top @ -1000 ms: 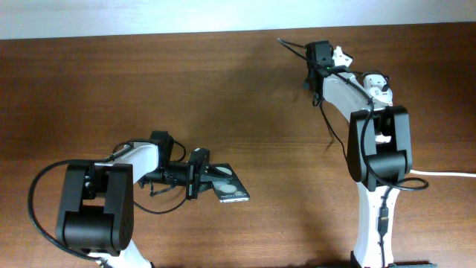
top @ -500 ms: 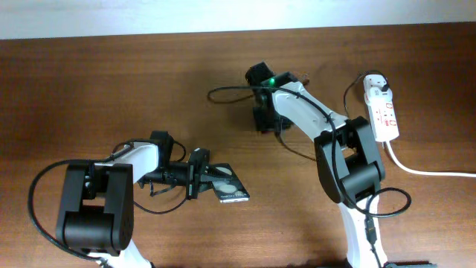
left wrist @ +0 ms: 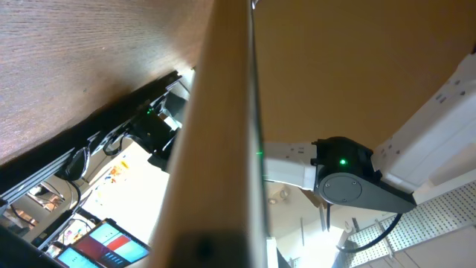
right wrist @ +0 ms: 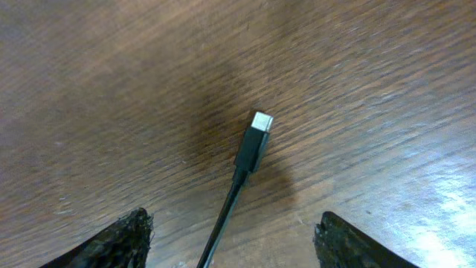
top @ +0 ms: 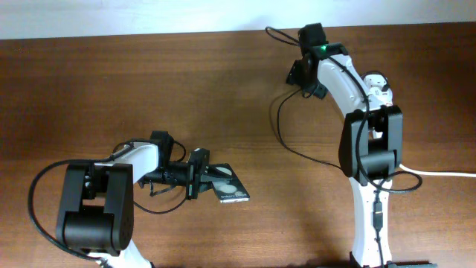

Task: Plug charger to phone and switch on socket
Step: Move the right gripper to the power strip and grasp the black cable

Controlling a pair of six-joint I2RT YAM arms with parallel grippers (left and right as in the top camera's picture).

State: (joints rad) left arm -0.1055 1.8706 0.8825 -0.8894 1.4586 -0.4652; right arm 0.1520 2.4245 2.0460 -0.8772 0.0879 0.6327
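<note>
The charger's plug lies at a slant ahead of my open right gripper, so I will line that gripper up and grab the cable (right wrist: 235,186) just behind the plug.
The phone (top: 227,185) is a black slab with two white round spots, at the tip of my left gripper (top: 198,174), which is shut on its left edge. In the left wrist view the phone (left wrist: 219,134) fills the middle edge-on and hides the jaws. The charger's small plug tip (right wrist: 259,128) lies on the wood just ahead of my right gripper (right wrist: 234,223), which is open, with the thin black cable running back between the fingers untouched. From overhead my right gripper (top: 300,74) is at the back centre, with the cable (top: 280,123) looping below it. The white socket (top: 380,82) is mostly hidden behind the right arm.
The socket's thick white cord (top: 440,173) runs off to the right edge. The right arm (top: 368,149) stretches from the front right to the back. The table's back edge (top: 149,35) meets a white wall.
The right arm swung left toward the table's middle half a second ago and is now back at the back centre, hiding the socket again. The left arm and phone have not moved.
</note>
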